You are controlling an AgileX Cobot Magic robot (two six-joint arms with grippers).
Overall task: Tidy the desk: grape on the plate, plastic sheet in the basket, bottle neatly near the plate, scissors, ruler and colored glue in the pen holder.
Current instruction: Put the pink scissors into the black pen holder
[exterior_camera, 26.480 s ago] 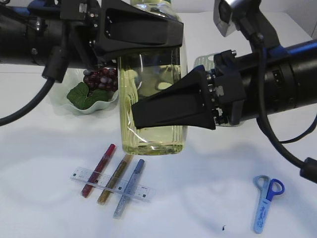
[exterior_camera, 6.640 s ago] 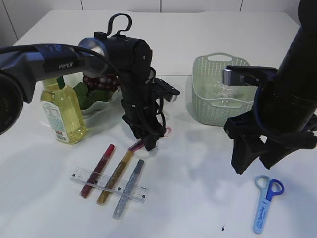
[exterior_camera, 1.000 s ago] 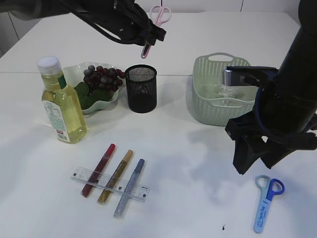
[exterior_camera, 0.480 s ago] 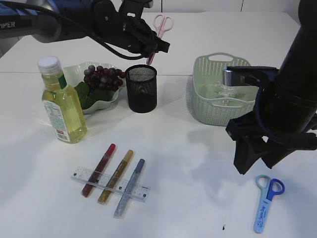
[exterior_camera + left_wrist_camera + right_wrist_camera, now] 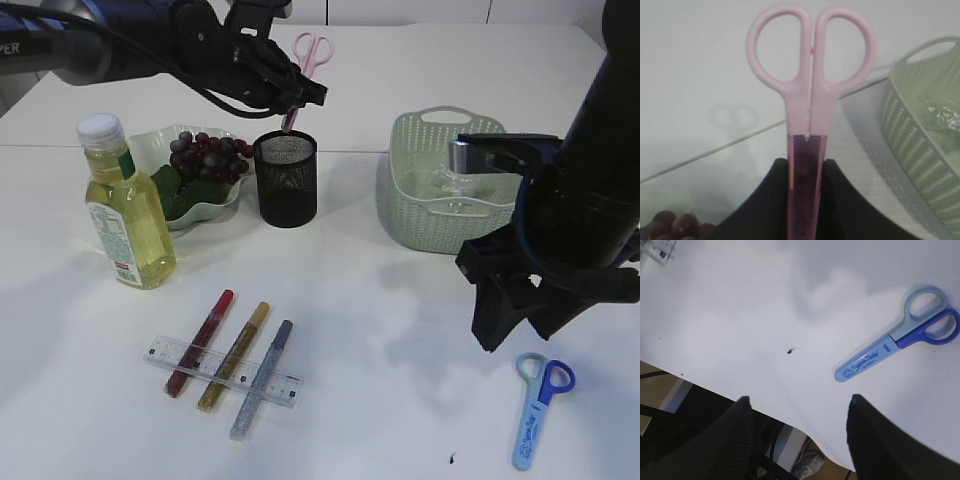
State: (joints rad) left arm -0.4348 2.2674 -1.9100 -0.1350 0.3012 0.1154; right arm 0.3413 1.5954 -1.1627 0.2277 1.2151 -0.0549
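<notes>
Next, I let go of the pink scissors with my left gripper inside the black mesh pen holder [image 5: 287, 172], between the plate and the basket.
My left gripper [image 5: 288, 98] is shut on the sheathed blade of pink scissors [image 5: 312, 52], handles up, their tip just above the black mesh pen holder [image 5: 285, 182]. The left wrist view shows the pink scissors [image 5: 810, 95] clamped between the fingers of this gripper [image 5: 806, 172]. Blue scissors [image 5: 538, 408] lie at the front right, below my open, empty right gripper [image 5: 518, 335]. In the right wrist view the blue scissors [image 5: 897, 347] lie beyond that gripper [image 5: 800, 400]. A clear ruler [image 5: 225, 372] lies across three glue sticks [image 5: 233, 355]. Grapes [image 5: 205, 155] rest on the plate [image 5: 215, 212].
The yellow bottle [image 5: 125, 215] stands upright left of the plate. A green basket [image 5: 425, 215] at the right holds a crumpled plastic sheet [image 5: 445, 182]. The right wrist view shows the table's front edge [image 5: 765, 397] close to the right gripper.
My left gripper has picked up the pink scissors, bringing their tip close over the pen holder. The right arm has moved down and to the right.
</notes>
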